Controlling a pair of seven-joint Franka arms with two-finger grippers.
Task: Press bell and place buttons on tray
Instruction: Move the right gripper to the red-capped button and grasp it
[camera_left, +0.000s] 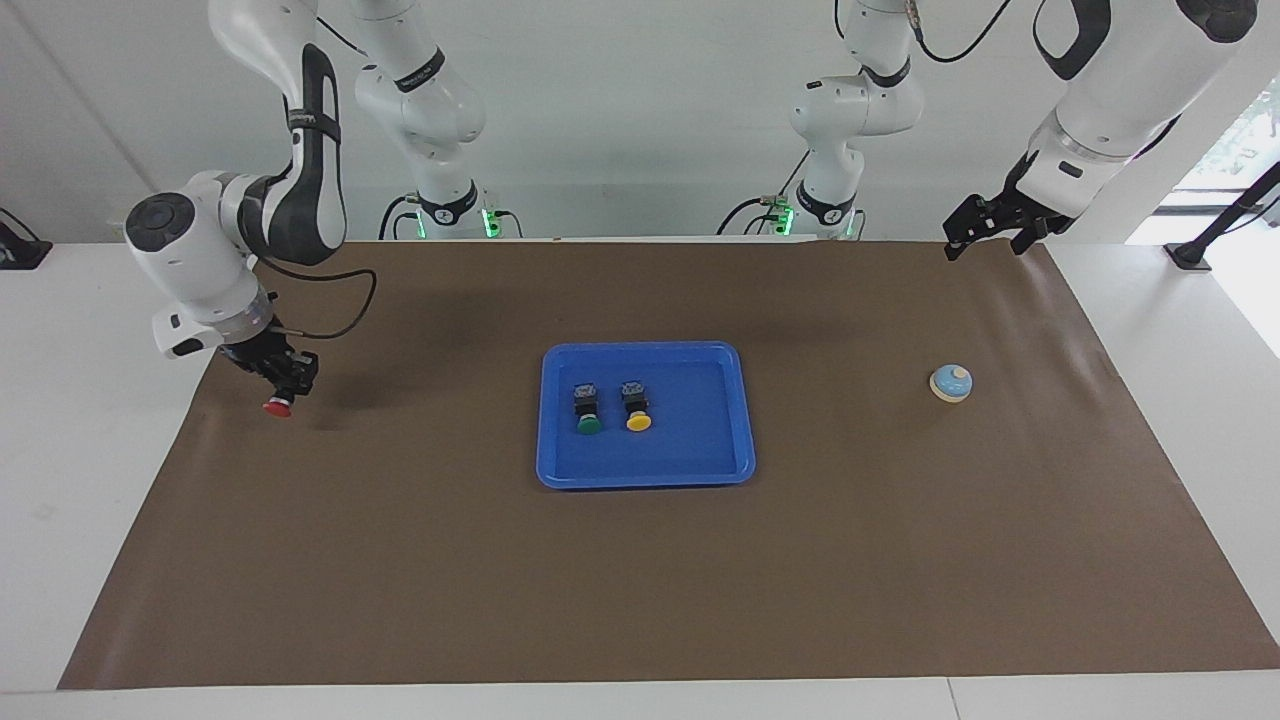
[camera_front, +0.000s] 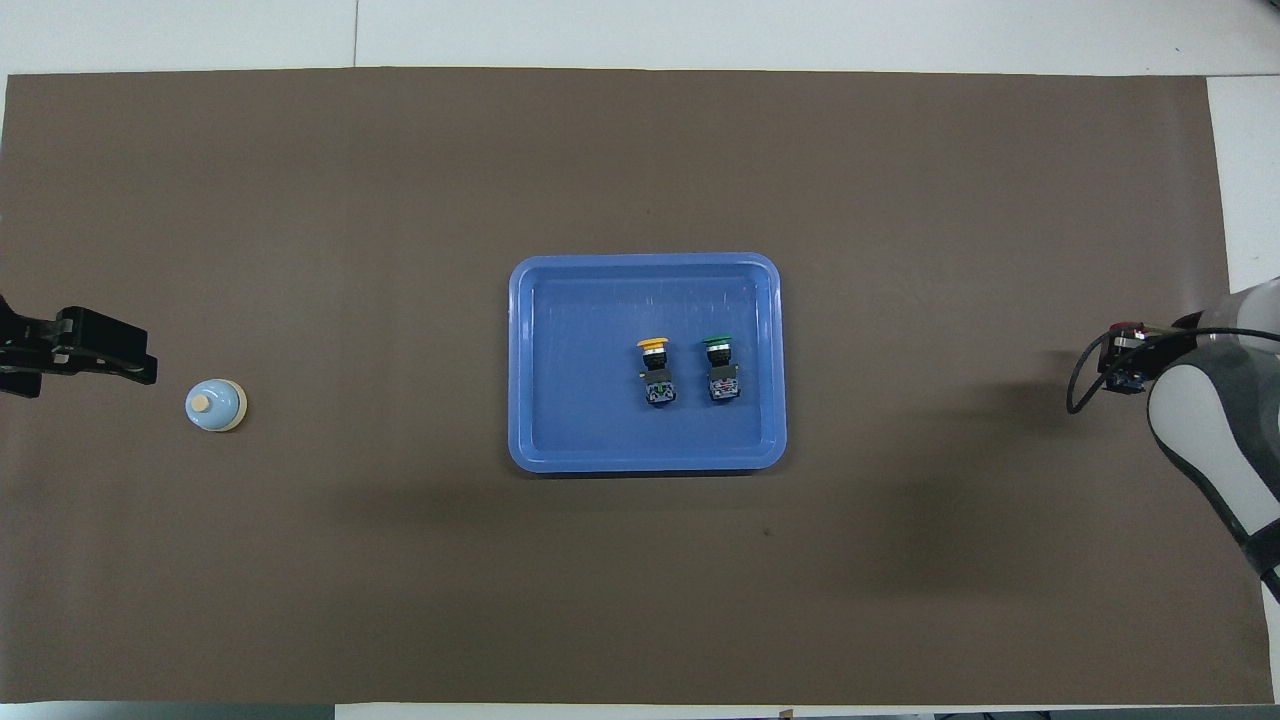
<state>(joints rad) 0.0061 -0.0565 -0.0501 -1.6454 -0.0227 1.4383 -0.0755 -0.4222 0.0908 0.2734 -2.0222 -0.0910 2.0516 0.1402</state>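
The robot's right gripper should set the red button, now just above the brown mat, down in the blue tray's empty half (camera_front: 584, 389), next to the yellow button.
The red button (camera_left: 277, 406) hangs cap-down just above the brown mat at the right arm's end of the table, with my right gripper (camera_left: 287, 386) shut on its black body. From overhead only a sliver of the red button (camera_front: 1135, 328) shows past the right gripper (camera_front: 1124, 366). The blue tray (camera_left: 645, 474) sits mid-table with the green button (camera_left: 588, 411) and yellow button (camera_left: 637, 407) lying in it side by side. The bell (camera_left: 951, 382) stands at the left arm's end. My left gripper (camera_left: 985, 243) waits open, raised over the mat's edge beside the bell (camera_front: 215, 406).
The brown mat (camera_left: 640, 580) covers most of the white table. In the overhead view the tray (camera_front: 645, 262) holds the yellow button (camera_front: 655, 370) and green button (camera_front: 721, 368) in its half toward the right arm; the left gripper (camera_front: 120, 356) hovers at the edge.
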